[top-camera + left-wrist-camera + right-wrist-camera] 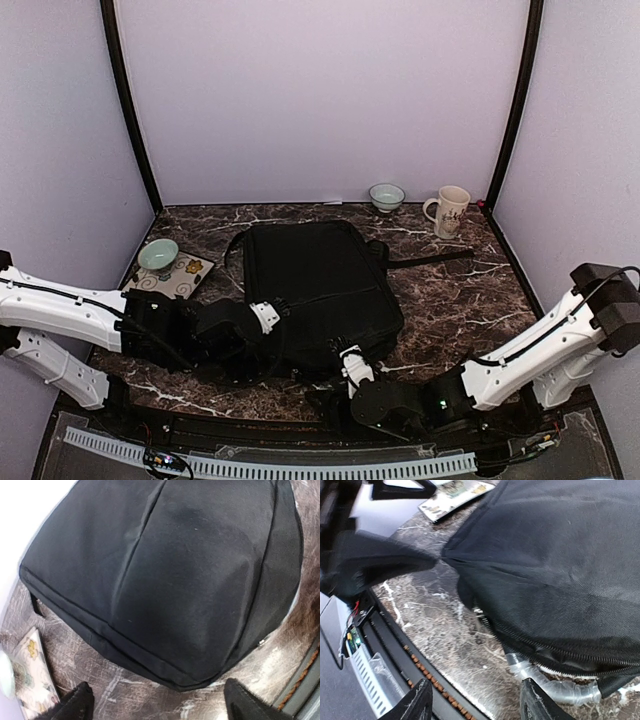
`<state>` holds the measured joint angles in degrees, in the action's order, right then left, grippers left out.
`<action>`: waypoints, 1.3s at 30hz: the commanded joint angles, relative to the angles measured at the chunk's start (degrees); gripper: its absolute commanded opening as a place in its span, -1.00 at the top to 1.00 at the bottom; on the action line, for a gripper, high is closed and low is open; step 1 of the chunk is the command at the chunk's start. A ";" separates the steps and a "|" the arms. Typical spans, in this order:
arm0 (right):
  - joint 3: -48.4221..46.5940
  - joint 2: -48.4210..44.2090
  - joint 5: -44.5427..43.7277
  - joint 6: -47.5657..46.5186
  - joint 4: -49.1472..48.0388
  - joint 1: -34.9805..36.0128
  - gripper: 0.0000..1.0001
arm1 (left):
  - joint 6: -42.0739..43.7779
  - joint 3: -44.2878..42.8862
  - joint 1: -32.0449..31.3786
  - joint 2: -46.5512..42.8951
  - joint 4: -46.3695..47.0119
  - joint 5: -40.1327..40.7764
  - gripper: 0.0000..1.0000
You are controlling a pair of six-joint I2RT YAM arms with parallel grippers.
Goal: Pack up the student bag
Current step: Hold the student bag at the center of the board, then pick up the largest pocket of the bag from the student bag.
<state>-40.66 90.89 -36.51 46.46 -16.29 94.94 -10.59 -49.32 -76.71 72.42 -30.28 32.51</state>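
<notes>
The bag's zipper edge lies loose, so my left gripper needs to pinch the bag's near corner (182,681) and keep the bag still before my right gripper works the zipper.
The student bag (320,290) is a large black fabric bag lying flat in the middle of the marble table (450,300), its strap (432,261) trailing to the right. My left gripper (283,311) is at the bag's near left corner. In the left wrist view the left gripper (160,706) stands open over bare table just short of the bag's edge (165,580). My right gripper (346,352) is at the bag's near edge. In the right wrist view the right gripper (476,707) is open and empty, beside the bag's zipper (560,652) and a clear plastic piece (547,684) poking out below it.
A patterned book (192,272) with a pale green bowl (158,255) on it lies left of the bag. Another bowl (387,196) and a mug (447,212) stand by the back wall. The table's near edge with a beaded strip (427,672) runs just under the right gripper.
</notes>
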 commanded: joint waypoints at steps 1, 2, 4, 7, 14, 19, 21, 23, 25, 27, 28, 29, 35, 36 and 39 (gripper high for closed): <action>0.68 2.45 4.95 3.54 -2.66 -2.94 -0.20 | -1.65 1.25 -0.09 -0.31 0.96 -4.71 -0.97; 0.90 2.94 5.76 4.12 -3.02 -3.58 -0.19 | -1.52 1.55 -0.05 -0.08 1.17 -4.68 -0.97; 1.64 3.60 6.93 4.97 -3.69 -4.82 -0.17 | -1.58 1.73 -0.10 1.33 0.92 -3.25 -0.97; 2.75 4.03 8.03 5.86 -4.31 -6.39 -0.14 | -2.07 0.98 0.02 4.36 -0.14 -2.45 -0.93; 7.36 2.89 9.63 5.90 -7.74 -10.53 -0.12 | -1.04 -1.43 0.37 8.11 -0.25 0.63 -0.60; 10.99 0.90 11.26 4.00 -10.14 -15.08 -0.11 | 2.55 -2.85 0.88 10.69 3.12 0.58 -0.17; 12.05 -0.87 12.75 1.04 -10.05 -18.13 -0.11 | 3.64 -4.09 0.93 12.30 4.00 0.23 0.06; 13.77 -3.81 12.39 -1.43 -10.09 -21.26 -0.11 | 4.79 -5.40 0.92 13.97 5.08 0.18 0.26; 14.86 -7.31 14.65 -3.93 -9.55 -24.34 -0.10 | 5.73 -6.47 0.99 15.69 6.34 -0.16 0.42; 14.84 -11.14 14.60 -5.53 -6.62 -25.05 -0.09 | 6.46 -7.62 1.11 17.14 6.99 -1.17 0.64; 14.94 -13.47 15.23 -6.14 -5.10 -25.09 -0.09 | 6.80 -8.36 1.12 17.58 7.37 -1.79 0.79; 15.63 -15.91 16.22 -6.63 -4.36 -25.02 -0.08 | 7.07 -9.16 1.12 17.91 7.77 -2.54 0.99; 23.71 -29.69 16.44 -2.62 -1.16 -18.85 -0.08 | 9.40 -14.04 1.27 19.03 9.48 -6.00 1.00; 24.31 -31.03 15.41 -1.54 -0.95 -16.85 -0.09 | 9.70 -15.07 1.29 19.59 9.53 -6.60 1.00; 23.97 -31.38 12.64 1.71 -0.51 -11.46 -0.13 | 10.54 -17.70 1.43 21.23 9.91 -8.58 1.00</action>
<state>-17.04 60.03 -21.04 44.03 -18.24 78.19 -2.09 -62.65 -75.79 92.47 -24.14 26.79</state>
